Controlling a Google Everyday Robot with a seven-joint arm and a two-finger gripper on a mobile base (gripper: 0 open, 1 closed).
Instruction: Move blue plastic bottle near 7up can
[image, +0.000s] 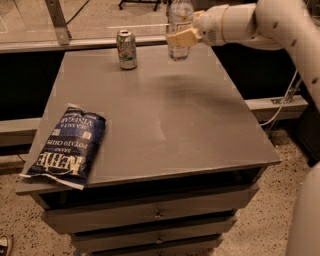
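Observation:
My gripper is to let go of the plastic bottle on the grey table (150, 73) close beside the 7up can, facing my arm.
The plastic bottle (180, 25) is clear with a white label and hangs upright just above the far edge of the grey table (165, 115). My gripper (181, 36) is shut on the bottle's middle, with the white arm reaching in from the upper right. The 7up can (126, 49) stands upright on the far left part of the table, to the left of the bottle with a gap about a can's height wide.
A dark blue chip bag (66, 145) lies flat at the table's front left corner. Drawers (157, 215) sit below the tabletop. A glass rail and metal post (59, 22) run behind the table. A cable (280, 107) hangs at the right.

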